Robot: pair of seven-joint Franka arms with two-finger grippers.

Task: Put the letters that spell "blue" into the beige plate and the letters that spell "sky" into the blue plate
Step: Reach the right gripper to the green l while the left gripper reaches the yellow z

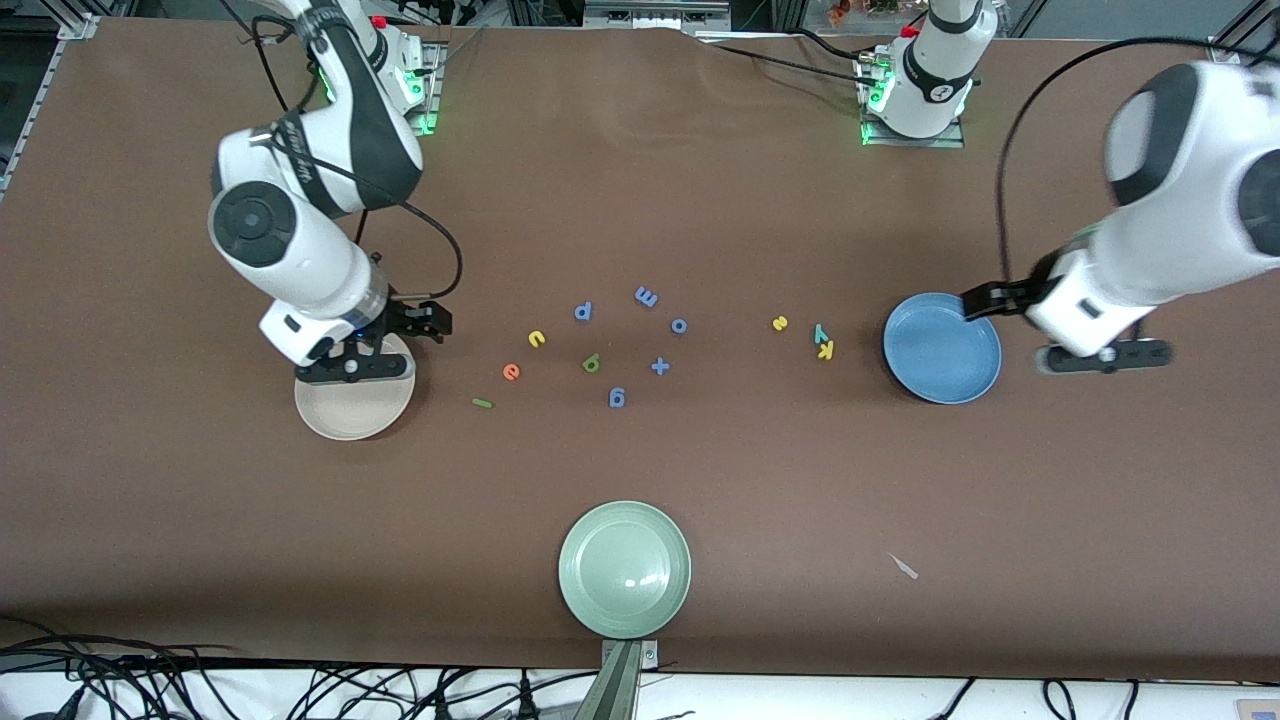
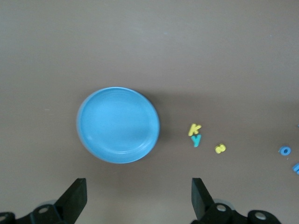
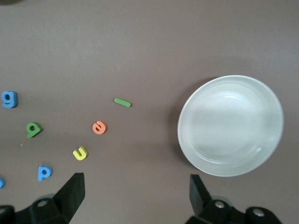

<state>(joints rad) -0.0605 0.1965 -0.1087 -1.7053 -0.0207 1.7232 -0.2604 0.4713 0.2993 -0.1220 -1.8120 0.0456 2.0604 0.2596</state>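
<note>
The green l near the beige plate is next for my right gripper, which should go there and close on the letter's ends (image 1: 482, 403) (image 3: 122, 102).
The beige plate (image 1: 350, 405) (image 3: 230, 125) lies empty toward the right arm's end. Beside it on the table are the green l (image 1: 483, 403) (image 3: 122, 102), orange e (image 1: 511, 372) (image 3: 99, 127), yellow u (image 1: 537, 338) (image 3: 80, 153) and green b (image 1: 591, 363) (image 3: 33, 129). The blue plate (image 1: 942, 348) (image 2: 117, 124) lies empty toward the left arm's end, with the yellow s (image 1: 780, 322) (image 2: 220, 149), teal y (image 1: 820, 332) (image 2: 196, 140) and yellow k (image 1: 825, 349) (image 2: 195, 129) beside it. My right gripper (image 1: 420, 320) (image 3: 135, 189) hangs open over the beige plate's edge. My left gripper (image 1: 985, 300) (image 2: 138, 193) hangs open over the blue plate's edge. Neither holds anything.
Several all-blue letters (image 1: 646, 296) are scattered among the coloured ones in the middle of the table. A pale green plate (image 1: 625, 568) sits near the table's front edge. A small pale scrap (image 1: 905, 567) lies on the brown cloth.
</note>
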